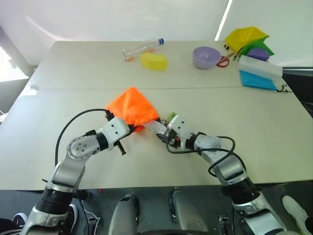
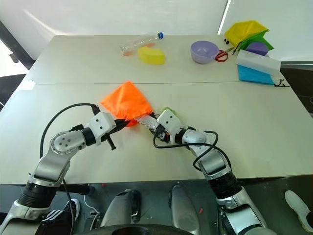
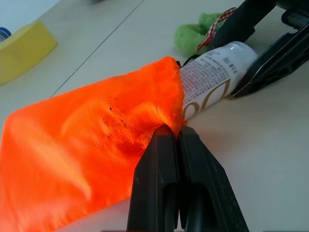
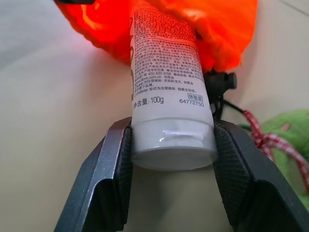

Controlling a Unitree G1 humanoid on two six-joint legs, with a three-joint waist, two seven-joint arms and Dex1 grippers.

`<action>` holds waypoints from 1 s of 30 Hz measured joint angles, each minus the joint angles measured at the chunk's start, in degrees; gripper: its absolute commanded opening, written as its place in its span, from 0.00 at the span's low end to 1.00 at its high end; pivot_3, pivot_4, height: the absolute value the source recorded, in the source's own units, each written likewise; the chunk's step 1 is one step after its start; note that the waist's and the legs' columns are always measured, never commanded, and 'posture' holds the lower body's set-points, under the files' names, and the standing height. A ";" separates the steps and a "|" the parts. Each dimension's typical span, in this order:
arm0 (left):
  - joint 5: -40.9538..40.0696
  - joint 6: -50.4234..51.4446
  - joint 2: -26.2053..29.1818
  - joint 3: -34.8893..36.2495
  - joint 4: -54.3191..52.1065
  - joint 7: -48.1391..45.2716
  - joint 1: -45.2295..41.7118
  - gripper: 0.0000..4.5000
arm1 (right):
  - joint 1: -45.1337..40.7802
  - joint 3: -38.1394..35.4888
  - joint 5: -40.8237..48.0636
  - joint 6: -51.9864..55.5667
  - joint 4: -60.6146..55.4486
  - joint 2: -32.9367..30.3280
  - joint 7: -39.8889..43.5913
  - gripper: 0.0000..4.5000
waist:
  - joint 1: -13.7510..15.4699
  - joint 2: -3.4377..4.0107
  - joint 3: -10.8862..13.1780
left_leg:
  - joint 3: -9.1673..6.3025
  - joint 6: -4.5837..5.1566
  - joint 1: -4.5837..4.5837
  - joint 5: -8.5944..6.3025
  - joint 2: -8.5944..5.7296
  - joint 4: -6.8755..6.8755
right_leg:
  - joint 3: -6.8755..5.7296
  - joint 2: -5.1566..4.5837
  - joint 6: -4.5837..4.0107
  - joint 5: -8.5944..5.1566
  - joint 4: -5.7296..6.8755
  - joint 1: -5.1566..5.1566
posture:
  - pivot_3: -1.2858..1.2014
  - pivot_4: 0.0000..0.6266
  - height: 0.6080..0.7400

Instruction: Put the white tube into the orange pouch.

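Observation:
The robot's right gripper should release the white tube under the orange pouch's fabric (image 1: 135, 114), with the tube's cap just inside the opening of the pouch.
The orange pouch (image 1: 131, 105) lies on the table in front of me, its mouth towards my hands. My left gripper (image 3: 174, 140) is shut on the fabric rim of that mouth. The white tube (image 4: 166, 96) with grey print is clamped at its cap end by my right gripper (image 4: 171, 140). The tube's front end reaches into the pouch opening (image 3: 176, 96), and the fabric hides its tip. A green fuzzy toy lies beside the right gripper. From the head views, both grippers meet at the pouch's near corner (image 1: 146, 125).
At the table's far side lie a clear bottle (image 1: 142, 48), a yellow sponge (image 1: 154, 60), a purple bowl (image 1: 206, 57) and red scissors (image 1: 224, 61). A yellow bag (image 1: 246, 36) and a white box (image 1: 259, 67) on a flat blue pouch (image 1: 257, 81) sit at the far right.

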 measured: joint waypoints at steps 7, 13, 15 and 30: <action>0.64 -1.23 0.41 -0.30 0.82 -0.03 0.08 0.00 | -4.87 4.01 -3.05 0.23 1.32 2.23 0.32 0.40 | 0.14 0.00 0.00 | -0.04 0.00 0.04 0.00 0.00 0.04 | -0.02 0.01 0.00 0.00 0.21 -0.05 | 0.52 0.24 1.00; 0.64 -1.98 0.44 -0.43 1.12 0.01 0.13 0.00 | -7.14 3.76 -3.19 4.09 2.86 4.73 -0.40 0.40 | -0.09 0.00 0.00 | 0.00 0.00 0.04 0.00 0.00 0.06 | -0.01 -0.01 0.00 0.00 0.22 -0.05 | 0.52 0.24 1.00; 0.63 -2.11 0.29 -0.81 1.14 0.00 0.13 0.00 | -8.98 3.75 -3.89 4.67 4.63 5.67 -1.50 0.40 | -0.05 0.00 0.00 | -0.04 0.00 0.05 0.00 0.00 0.06 | -0.03 0.00 0.00 0.00 0.26 -0.05 | 0.52 0.24 1.00; 0.60 -2.15 0.14 -1.68 1.22 0.34 0.31 0.00 | -12.76 3.10 -4.73 6.46 14.19 14.34 -5.49 0.40 | -0.08 0.00 0.00 | -0.07 0.00 0.04 0.00 0.01 0.06 | -0.07 0.01 0.00 0.01 0.30 -0.06 | 0.52 0.24 1.00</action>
